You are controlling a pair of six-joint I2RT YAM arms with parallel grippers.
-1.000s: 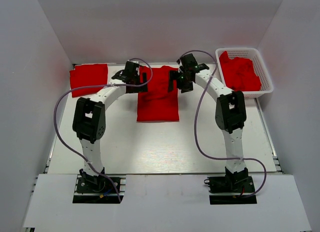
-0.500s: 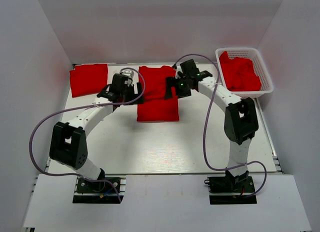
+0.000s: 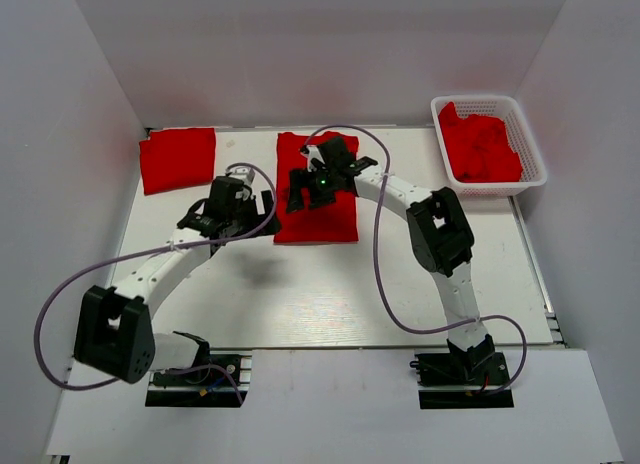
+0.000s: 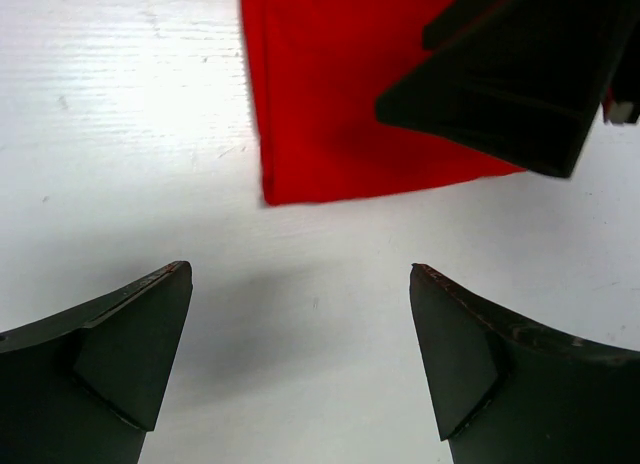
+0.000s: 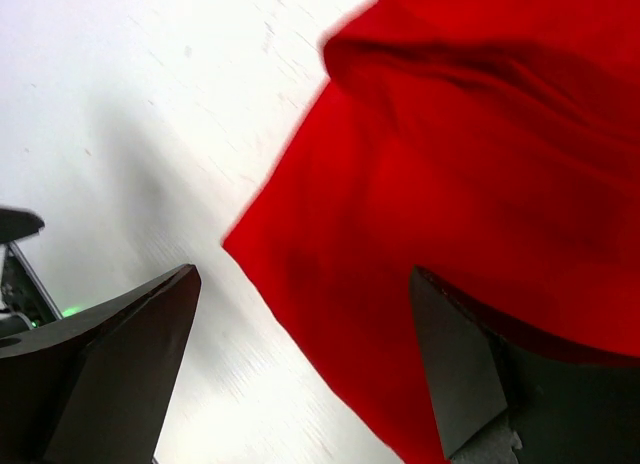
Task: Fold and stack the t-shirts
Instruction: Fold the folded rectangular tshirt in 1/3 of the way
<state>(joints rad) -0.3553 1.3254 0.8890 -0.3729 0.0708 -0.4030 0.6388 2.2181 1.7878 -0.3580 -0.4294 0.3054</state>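
Note:
I need to close my left gripper on the near corner (image 3: 278, 240) (image 4: 273, 193) of the middle red t-shirt, on its side toward the other folded red t-shirt.
One folded red t-shirt (image 3: 322, 222) lies flat at the table's middle back. A second folded red t-shirt (image 3: 178, 160) lies at the back left. My right gripper (image 3: 297, 196) is open above the middle shirt's left edge. In the right wrist view (image 5: 305, 279) one finger is over the red cloth (image 5: 450, 184) and the other over bare table. My left gripper (image 3: 258, 206) is open and empty just left of that shirt. In the left wrist view (image 4: 300, 284) the shirt's corner (image 4: 330, 104) lies ahead, with the right gripper (image 4: 510, 84) above it.
A white lattice basket (image 3: 532, 144) at the back right holds more crumpled red shirts (image 3: 485, 146). White walls close in the left, back and right. Purple cables loop from both arms over the table.
My right gripper has swung from the shirt's right side across to its left edge. My left gripper has drawn back toward the near left, off the shirt. The shirt now lies as a flat rectangle.

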